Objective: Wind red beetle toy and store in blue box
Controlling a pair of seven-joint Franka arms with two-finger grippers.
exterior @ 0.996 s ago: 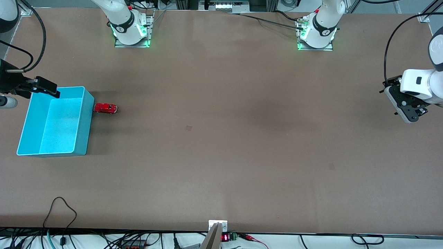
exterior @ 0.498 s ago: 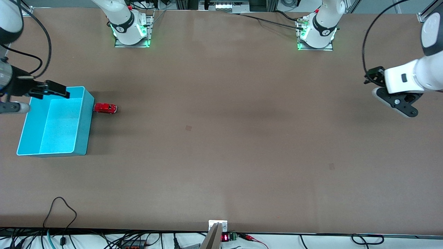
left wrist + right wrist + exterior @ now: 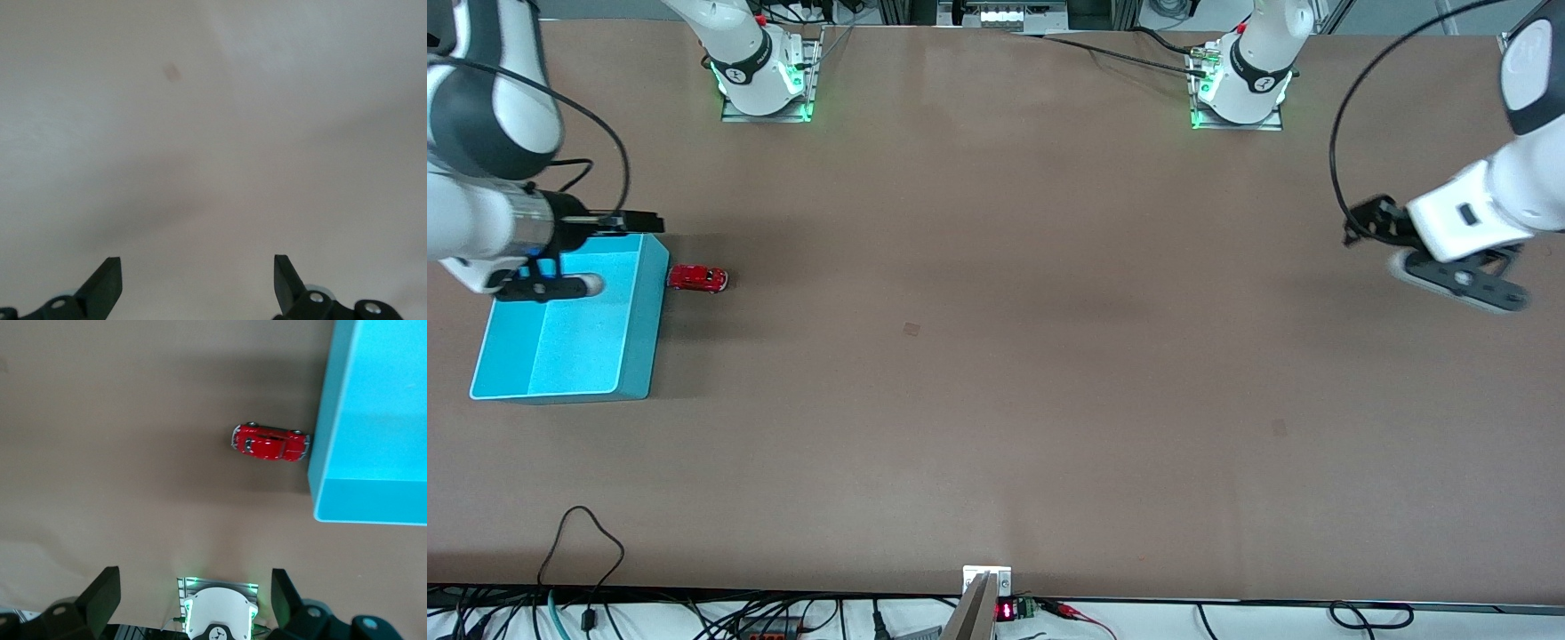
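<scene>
The fingers of my right gripper will next close across the roof of the red beetle toy (image 3: 698,276) (image 3: 268,443) beside the blue box, on the long sides of the toy.
The red beetle toy (image 3: 698,278) stands on the brown table with one end against the outer wall of the blue box (image 3: 645,338), on the box's side toward the left arm's end. The right wrist view shows the toy (image 3: 270,443) beside the box (image 3: 373,420). My right gripper (image 3: 600,251) hangs open and empty over the box's end farthest from the front camera, close to the toy; in its own view the right gripper (image 3: 195,590) has its jaws wide apart. My left gripper (image 3: 1449,267) is open and empty over bare table at the left arm's end, also seen in its own view (image 3: 197,273).
The two arm bases (image 3: 765,80) (image 3: 1240,84) stand along the table's edge farthest from the front camera; the right base also shows in the right wrist view (image 3: 220,613). Cables (image 3: 587,533) lie at the nearest edge. A small dark mark (image 3: 911,329) is on the table.
My right gripper has swung over the box toward the toy. My left gripper has shifted a little toward the table's middle and tilted. Toy and box have not moved.
</scene>
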